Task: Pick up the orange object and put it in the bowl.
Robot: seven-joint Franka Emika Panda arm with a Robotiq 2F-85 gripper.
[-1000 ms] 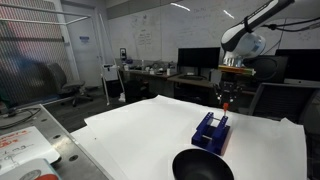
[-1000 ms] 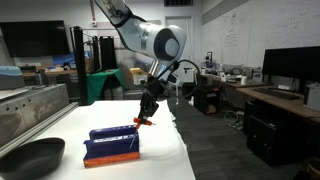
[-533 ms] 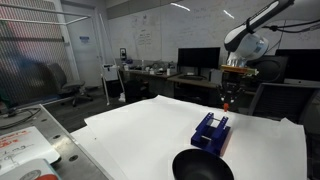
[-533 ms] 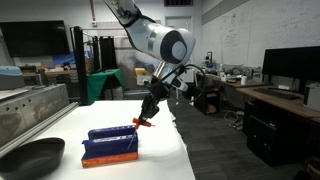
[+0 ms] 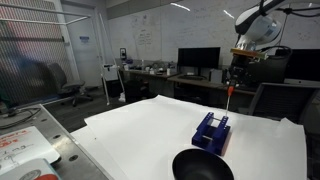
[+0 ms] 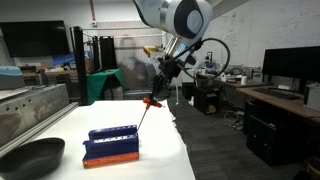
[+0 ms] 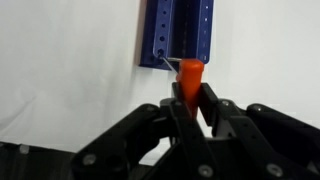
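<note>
Next, my gripper sets the orange object down in the black bowl [image 5: 201,154]. It will let go of it against the bowl's rim nearest the blue rack.
My gripper [image 5: 233,82] [image 6: 162,78] [image 7: 188,92] is shut on the orange object [image 7: 189,76], a thin stick with an orange handle. It reaches below the fingers into the blue rack in both exterior views [image 5: 231,98] [image 6: 148,106], its handle well above the table. The blue rack [image 5: 212,131] [image 6: 111,145] [image 7: 178,33] stands on the white table, below and slightly to the side of the gripper. The black bowl [image 5: 202,166] [image 6: 29,157] sits on the table beyond the rack's end, away from the gripper. The bowl is out of the wrist view.
The white table [image 5: 140,135] is edged by a metal workbench [image 5: 30,140] on one side. Desks with monitors [image 5: 198,60] and chairs stand behind the table.
The gripper has risen with the orange object, pulling it partly out of the blue rack and higher above the table. The rack and bowl have not moved.
</note>
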